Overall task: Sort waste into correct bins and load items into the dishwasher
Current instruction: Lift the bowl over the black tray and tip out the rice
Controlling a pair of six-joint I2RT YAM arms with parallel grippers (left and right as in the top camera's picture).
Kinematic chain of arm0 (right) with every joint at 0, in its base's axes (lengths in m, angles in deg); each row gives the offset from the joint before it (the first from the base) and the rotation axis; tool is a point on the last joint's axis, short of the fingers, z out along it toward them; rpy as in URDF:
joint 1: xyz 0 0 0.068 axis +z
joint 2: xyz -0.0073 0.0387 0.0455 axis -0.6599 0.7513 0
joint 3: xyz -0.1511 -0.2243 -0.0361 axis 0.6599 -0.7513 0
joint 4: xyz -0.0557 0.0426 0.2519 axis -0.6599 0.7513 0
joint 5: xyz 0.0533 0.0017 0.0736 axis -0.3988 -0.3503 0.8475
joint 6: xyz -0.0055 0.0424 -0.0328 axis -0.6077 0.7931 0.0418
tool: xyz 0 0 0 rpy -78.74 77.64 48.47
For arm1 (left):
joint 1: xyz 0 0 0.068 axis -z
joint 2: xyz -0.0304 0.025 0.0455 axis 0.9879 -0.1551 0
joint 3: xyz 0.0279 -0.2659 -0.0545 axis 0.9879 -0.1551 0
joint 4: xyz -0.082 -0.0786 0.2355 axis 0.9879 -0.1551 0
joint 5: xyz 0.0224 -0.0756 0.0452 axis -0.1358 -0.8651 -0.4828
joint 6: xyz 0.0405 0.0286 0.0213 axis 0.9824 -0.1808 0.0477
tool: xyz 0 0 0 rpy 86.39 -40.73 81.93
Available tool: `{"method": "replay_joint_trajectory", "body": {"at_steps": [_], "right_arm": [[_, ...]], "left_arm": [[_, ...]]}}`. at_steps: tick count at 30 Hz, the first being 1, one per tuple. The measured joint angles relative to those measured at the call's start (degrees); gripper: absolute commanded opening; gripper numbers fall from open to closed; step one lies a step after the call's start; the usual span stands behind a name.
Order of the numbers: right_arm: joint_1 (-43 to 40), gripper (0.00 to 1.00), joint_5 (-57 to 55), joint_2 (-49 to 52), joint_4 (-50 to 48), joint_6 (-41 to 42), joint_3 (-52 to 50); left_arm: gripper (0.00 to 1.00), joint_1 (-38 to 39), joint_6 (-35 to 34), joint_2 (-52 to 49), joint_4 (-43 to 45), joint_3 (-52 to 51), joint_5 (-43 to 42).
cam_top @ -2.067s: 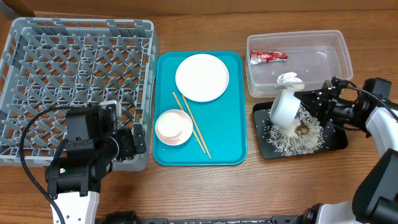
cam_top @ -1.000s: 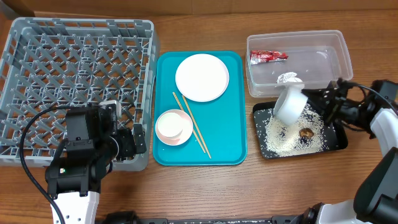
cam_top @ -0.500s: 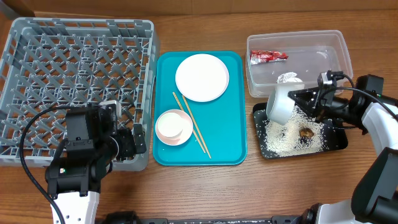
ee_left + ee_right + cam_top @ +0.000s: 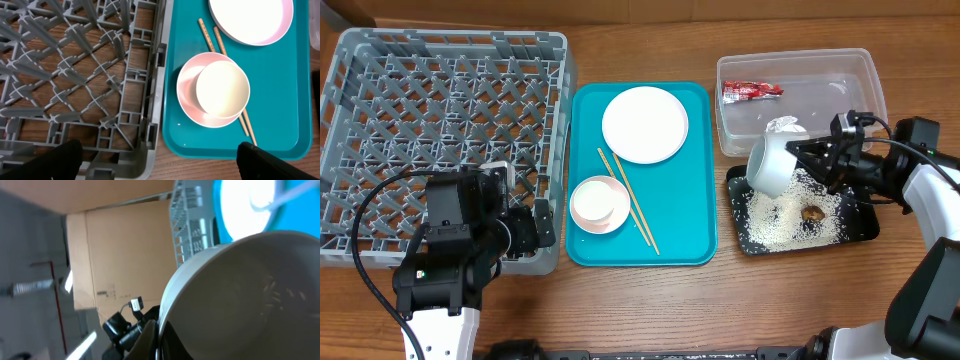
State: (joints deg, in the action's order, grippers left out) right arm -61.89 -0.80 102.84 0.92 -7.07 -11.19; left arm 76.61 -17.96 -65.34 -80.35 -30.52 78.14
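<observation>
Next, my right gripper puts the pale grey-green bowl down on the teal tray [image 4: 680, 187] next to the chopsticks, near the white plate.
My right gripper [image 4: 802, 157] is shut on the rim of the white bowl [image 4: 770, 165] and holds it tipped on its side over the black tray [image 4: 863, 228]. Loose rice [image 4: 782, 218] and a brown scrap [image 4: 812, 212] lie in that tray. The right wrist view shows the bowl's inside [image 4: 250, 295] with the gripper [image 4: 161, 336] pinching its rim. The clear tub [image 4: 860, 80] holds the red wrapper [image 4: 752, 90] and the tissue [image 4: 783, 126]. My left gripper [image 4: 535, 225] is open and empty at the grey dish rack's [image 4: 440, 130] front right corner.
The teal tray [image 4: 695, 230] holds the white plate [image 4: 645, 124], a pink bowl [image 4: 582, 215] with the white cup [image 4: 600, 198] in it, and two chopsticks [image 4: 638, 212]. They also show in the left wrist view: plate [image 4: 250, 20], cup [image 4: 222, 89], chopsticks [image 4: 216, 39], rack [image 4: 75, 75].
The rice and scrap have dropped from the bowl onto the black tray. My right gripper has lifted the tipped bowl and shifted it slightly left. The left arm has not moved.
</observation>
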Motion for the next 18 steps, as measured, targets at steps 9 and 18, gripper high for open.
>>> {"method": "replay_joint_trajectory", "body": {"at_steps": [9,18], "right_arm": [[0.3,0.04,-0.6,-1.5,-3.4,0.9,0.5],[1.5,0.04,-0.5,-2.2,-1.0,-1.2,1.2]], "left_arm": [[1.00,0.0,0.0,0.0,0.0,0.0,0.0],[1.00,0.0,0.0,0.0,0.0,0.0,0.0]]}}
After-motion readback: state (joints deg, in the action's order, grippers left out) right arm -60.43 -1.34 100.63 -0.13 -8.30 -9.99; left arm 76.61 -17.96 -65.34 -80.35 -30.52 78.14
